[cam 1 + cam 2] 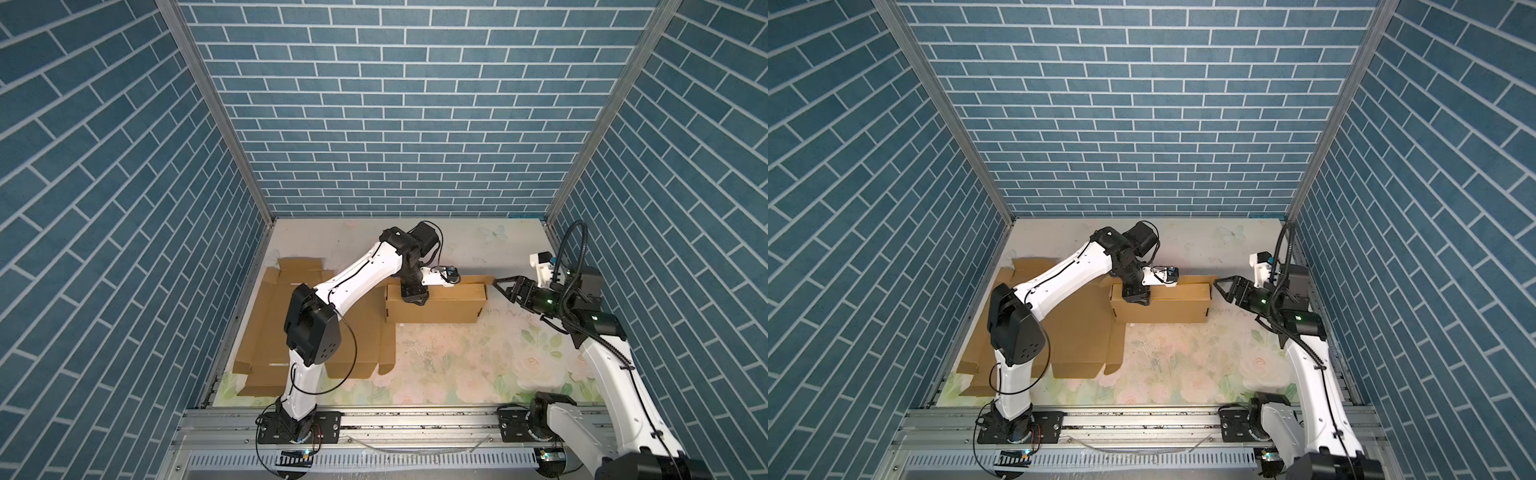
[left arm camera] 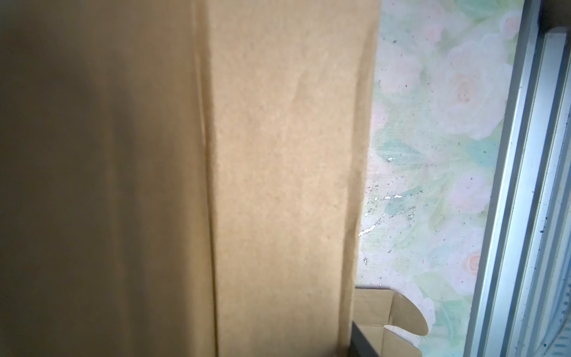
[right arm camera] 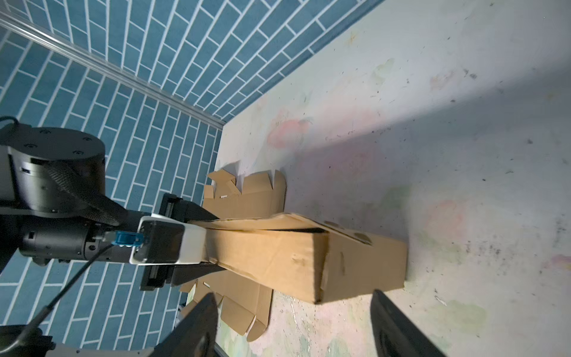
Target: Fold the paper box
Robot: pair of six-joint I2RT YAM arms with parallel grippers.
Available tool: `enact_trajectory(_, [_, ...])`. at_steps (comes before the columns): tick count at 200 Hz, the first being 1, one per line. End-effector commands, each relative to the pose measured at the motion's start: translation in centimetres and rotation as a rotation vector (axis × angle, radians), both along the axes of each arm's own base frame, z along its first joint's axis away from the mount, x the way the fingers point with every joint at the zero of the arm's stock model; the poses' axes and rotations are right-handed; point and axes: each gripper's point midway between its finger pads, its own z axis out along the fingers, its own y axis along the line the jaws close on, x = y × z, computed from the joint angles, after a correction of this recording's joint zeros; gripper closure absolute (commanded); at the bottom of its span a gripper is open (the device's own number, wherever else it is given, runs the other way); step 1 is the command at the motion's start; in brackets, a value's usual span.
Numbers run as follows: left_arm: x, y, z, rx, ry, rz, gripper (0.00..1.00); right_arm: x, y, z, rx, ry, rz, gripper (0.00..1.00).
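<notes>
The right gripper points level at the cardboard box's end, so it should tilt down and pinch the box's top corner (image 3: 326, 232) before both grippers lift the box.
The brown paper box lies on the table, folded up into a long hollow bar (image 1: 436, 307) (image 1: 1163, 309), with a separate flat cardboard sheet (image 1: 270, 328) spread to its left. My left gripper (image 1: 413, 296) (image 1: 1136, 297) comes down on the bar's left end. In the right wrist view its fingers (image 3: 216, 242) sit on both sides of the bar, shut on it. The left wrist view is filled with cardboard (image 2: 278, 185), with one dark finger (image 2: 362, 341) at its edge. My right gripper (image 1: 500, 289) (image 1: 1222, 290) (image 3: 296, 327) is open, just off the bar's right end (image 3: 364, 265), touching nothing.
The floral table cover (image 1: 457, 365) stretches in front of the bar and to its right. Blue brick-patterned walls close in the left, back and right sides. An aluminium rail (image 1: 415, 419) carrying both arm bases runs along the front. Loose flaps (image 3: 247, 312) of the sheet lie flat.
</notes>
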Motion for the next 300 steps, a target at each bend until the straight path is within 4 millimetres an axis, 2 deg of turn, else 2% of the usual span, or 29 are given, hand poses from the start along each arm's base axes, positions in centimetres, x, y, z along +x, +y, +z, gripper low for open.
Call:
enact_trajectory(1, [-0.3, 0.6, -0.6, 0.03, 0.041, -0.004, 0.5, 0.8, 0.8, -0.9, -0.04, -0.009, 0.045, 0.24])
enact_trajectory(25, [0.1, 0.2, -0.4, 0.009, 0.02, -0.006, 0.5, 1.5, 1.0, -2.2, -0.049, 0.027, 0.049, 0.28])
enact_trajectory(48, [0.1, 0.3, -0.6, 0.011, 0.017, -0.012, 0.5, 2.1, 1.4, -2.6, -0.047, 0.034, 0.064, 0.32])
enact_trajectory(87, [0.0, 0.3, -1.5, 0.017, 0.027, -0.015, 0.49, 3.1, 2.2, -3.8, -0.063, 0.064, 0.078, 0.44])
enact_trajectory(119, [0.2, 0.1, -2.1, 0.012, 0.023, -0.02, 0.49, 2.9, 1.1, -7.1, -0.187, 0.134, 0.053, 0.64])
enact_trajectory(132, [0.3, 0.0, -2.4, 0.011, 0.025, -0.023, 0.5, 2.5, 0.9, -8.1, -0.214, 0.16, 0.06, 0.67])
enact_trajectory(147, [0.3, 0.0, -2.7, 0.019, 0.027, -0.026, 0.5, 2.4, 1.1, -7.0, -0.199, 0.143, 0.072, 0.62])
enact_trajectory(174, [0.4, 0.0, -2.7, 0.017, 0.02, -0.026, 0.5, 2.3, 1.2, -2.6, -0.209, 0.022, 0.091, 0.43])
enact_trajectory(199, [0.5, 0.0, -2.7, 0.014, 0.014, -0.025, 0.5, 1.6, 0.1, -0.4, -0.315, -0.04, 0.103, 0.36])
enact_trajectory(218, [0.6, 0.0, -3.0, 0.018, 0.01, -0.026, 0.5, 1.4, -1.4, -0.1, -0.467, -0.08, 0.117, 0.37])
enact_trajectory(230, [0.6, 0.0, -3.2, 0.022, 0.007, -0.028, 0.5, 1.3, -1.8, 0.4, -0.545, -0.141, 0.164, 0.39])
enact_trajectory(251, [0.7, 0.1, -3.3, 0.025, 0.007, -0.027, 0.5, 1.5, -1.5, 1.1, -0.658, -0.249, 0.251, 0.44])
enact_trajectory(268, [0.6, 0.0, -3.4, 0.022, 0.009, -0.028, 0.5, 2.1, -1.0, 1.5, -0.693, -0.273, 0.299, 0.5])
enact_trajectory(300, [0.7, -0.1, -3.3, 0.018, 0.011, -0.026, 0.5, 2.1, 0.0, 0.4, -0.741, -0.225, 0.416, 0.6])
